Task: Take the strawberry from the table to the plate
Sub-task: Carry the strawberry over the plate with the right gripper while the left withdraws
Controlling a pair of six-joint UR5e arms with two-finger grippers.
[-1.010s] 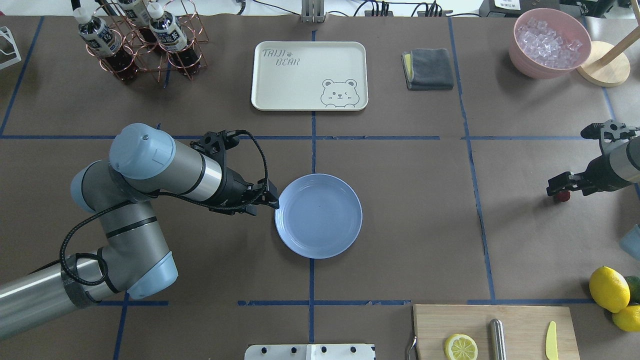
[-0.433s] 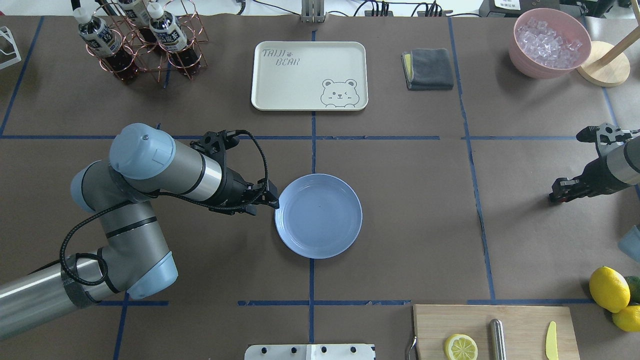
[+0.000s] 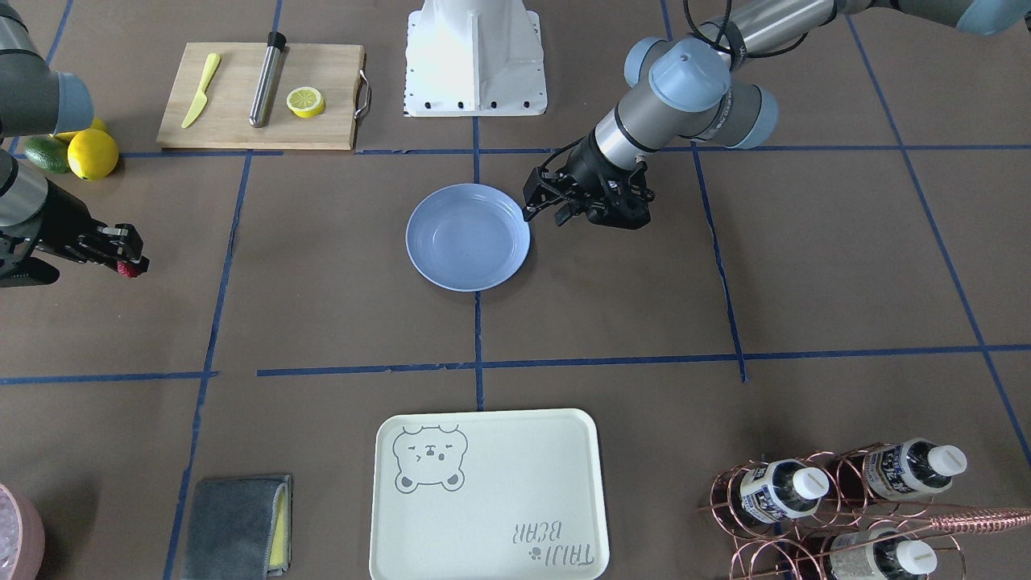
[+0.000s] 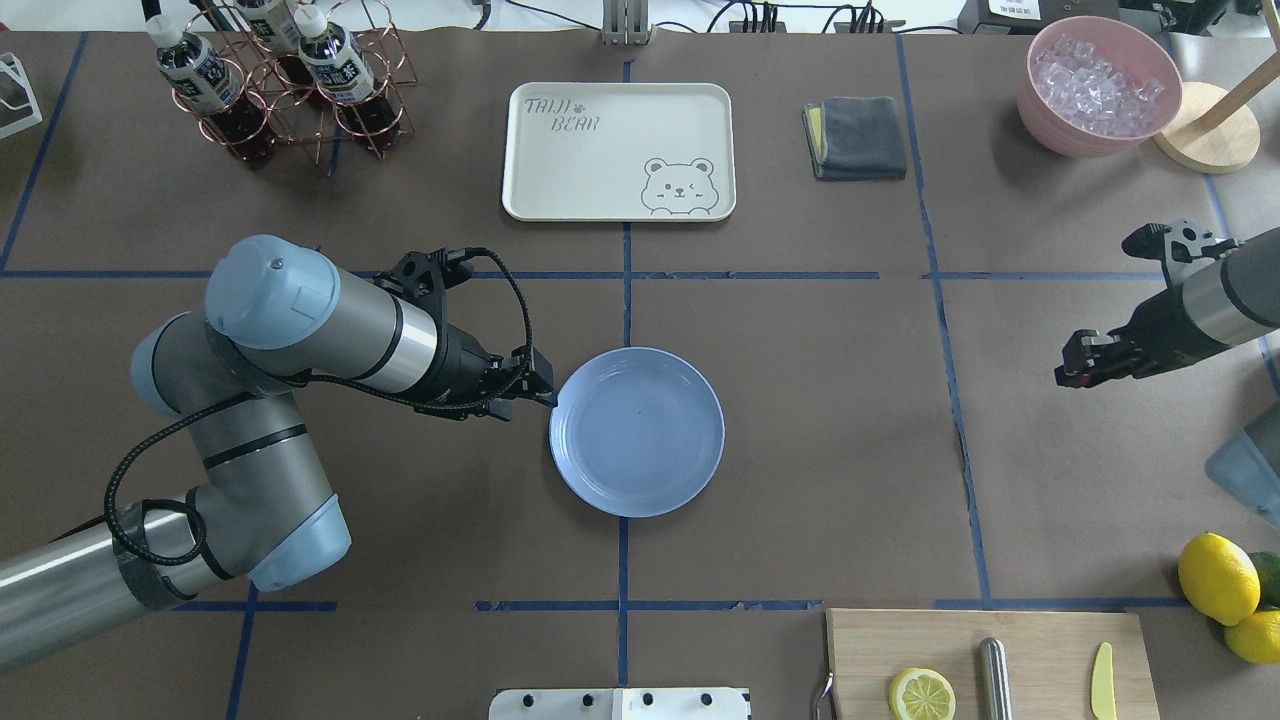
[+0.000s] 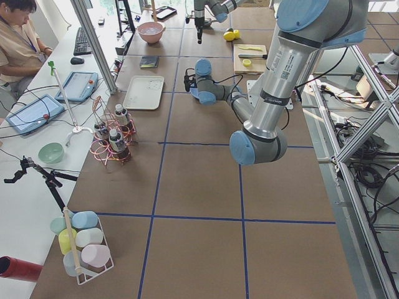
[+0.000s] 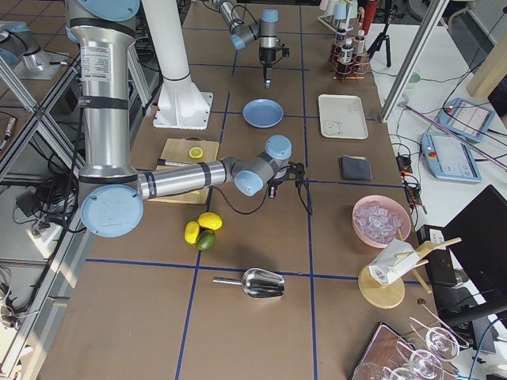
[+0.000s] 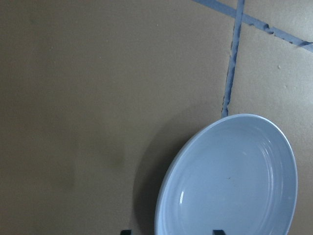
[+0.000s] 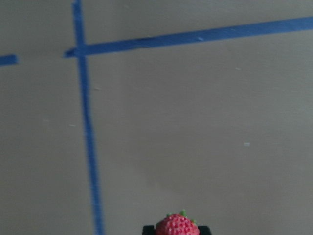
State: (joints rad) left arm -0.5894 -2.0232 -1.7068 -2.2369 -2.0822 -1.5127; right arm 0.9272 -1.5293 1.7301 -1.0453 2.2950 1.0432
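Observation:
Next, I let go of the strawberry with my right gripper near the middle of the bare light-blue plate (image 3: 464, 235).
The small red strawberry (image 8: 177, 226) is pinched in my right gripper (image 3: 129, 263), which is shut on it and held just above the brown table (image 4: 820, 400). In the overhead view the right gripper (image 4: 1070, 372) is far right of the light-blue plate (image 4: 637, 432), and the berry is hidden under its fingers. The plate (image 3: 468, 236) lies bare at the table's centre. My left gripper (image 4: 543, 393) hovers at the plate's left rim. Its fingertips show spread apart in the left wrist view, with the plate (image 7: 230, 181) rim below them and nothing held.
A cream bear tray (image 4: 618, 150) and a grey cloth (image 4: 855, 138) lie beyond the plate. A pink bowl of ice (image 4: 1098, 85) is at the far right and a bottle rack (image 4: 280, 80) at the far left. Lemons (image 4: 1218, 578) and a cutting board (image 4: 985, 660) sit at the near right.
The right gripper closed on the strawberry, lifted it off the table and moved left toward the plate. The left arm shifted slightly, its gripper staying at the plate's rim.

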